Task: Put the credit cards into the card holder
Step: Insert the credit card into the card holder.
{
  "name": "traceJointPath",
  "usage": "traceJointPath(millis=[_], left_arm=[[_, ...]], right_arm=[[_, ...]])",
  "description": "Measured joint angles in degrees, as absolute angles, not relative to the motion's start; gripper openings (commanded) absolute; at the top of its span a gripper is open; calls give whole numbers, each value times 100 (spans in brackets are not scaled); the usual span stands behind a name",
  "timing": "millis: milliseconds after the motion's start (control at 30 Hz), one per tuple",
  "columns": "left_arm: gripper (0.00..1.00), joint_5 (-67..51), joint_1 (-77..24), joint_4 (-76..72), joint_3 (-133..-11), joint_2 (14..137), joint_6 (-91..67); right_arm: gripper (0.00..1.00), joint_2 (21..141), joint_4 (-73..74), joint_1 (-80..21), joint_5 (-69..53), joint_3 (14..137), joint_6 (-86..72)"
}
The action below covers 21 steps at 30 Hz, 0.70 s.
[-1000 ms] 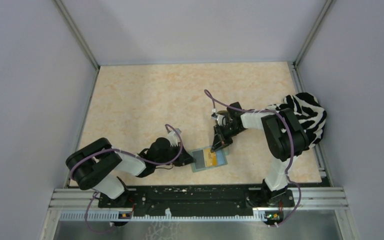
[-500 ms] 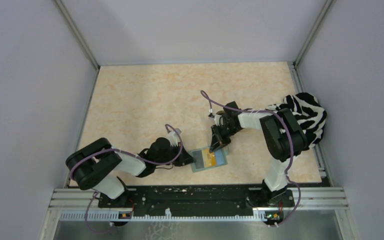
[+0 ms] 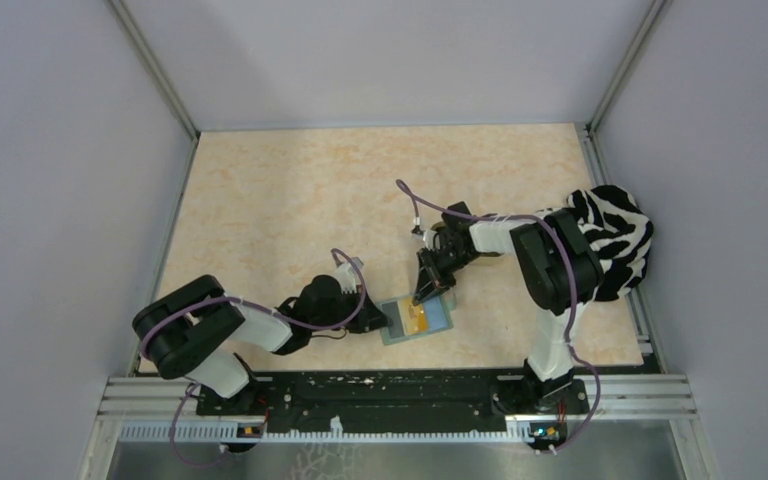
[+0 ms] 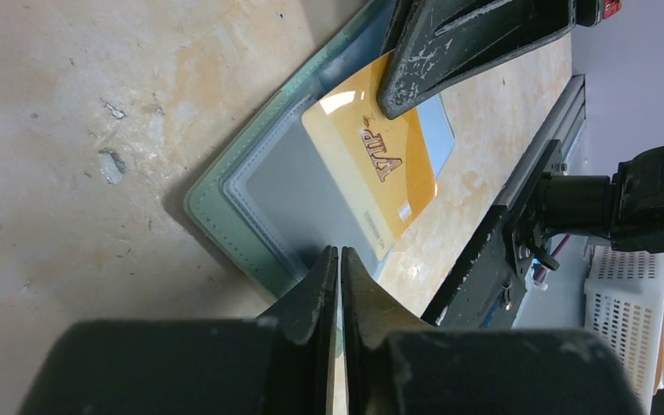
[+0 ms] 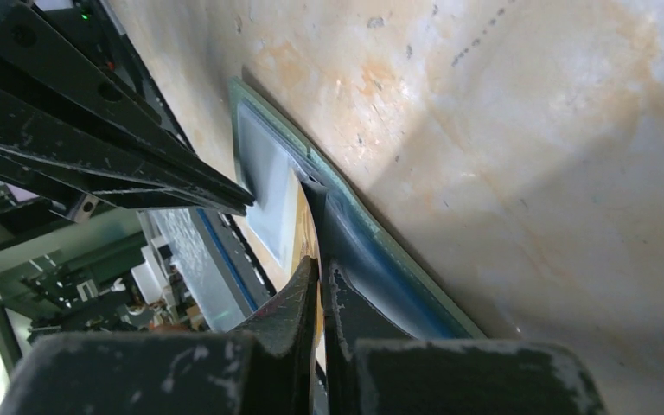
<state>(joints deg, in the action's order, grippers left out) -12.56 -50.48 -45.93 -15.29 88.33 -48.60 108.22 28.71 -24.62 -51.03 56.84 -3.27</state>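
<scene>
The credit card sits short of the inner end of the clear pocket. My right gripper should open, take the card's exposed end (image 4: 424, 177) and push the card deeper.
The card holder (image 3: 443, 317) lies open on the table near the front, pale green outside and light blue-grey inside. My left gripper (image 3: 382, 322) is shut over its left edge; in the left wrist view (image 4: 339, 252) the jaws press on top of the holder (image 4: 225, 203). My right gripper (image 3: 424, 295) is shut on a yellow-gold credit card (image 3: 419, 317). The card (image 4: 380, 160), marked "VIP", lies slanted over the holder's inside, with the right fingers (image 4: 450, 52) on its far end. In the right wrist view (image 5: 320, 264) the card (image 5: 305, 226) shows edge-on against the holder (image 5: 380, 259). No black cards show.
A zebra-striped cloth (image 3: 618, 232) lies at the table's right edge behind the right arm. A black rail (image 3: 390, 385) runs along the front edge just below the holder. Grey walls close in the table on three sides.
My right gripper has shifted slightly left across the holder with the yellow card. The left gripper and the holder have not moved.
</scene>
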Motion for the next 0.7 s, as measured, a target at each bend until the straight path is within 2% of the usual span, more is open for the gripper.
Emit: traceJointPath(millis=[367,533,700], left_arm=[[23,-1219,-5048,-3964,-1728,8416,-4766],[20,-1118,-5048,-3428,-1973,7660,-4668],[15,-985,-5076,-3212,-2071,7459,-4668]], right_arm=[[7,10936,2910,-2477,-5310,5817,-296],[9,10936,2919,-2491,-5253,5819,-255],[9,10932,2902,-2521,-5194,5819,-255]])
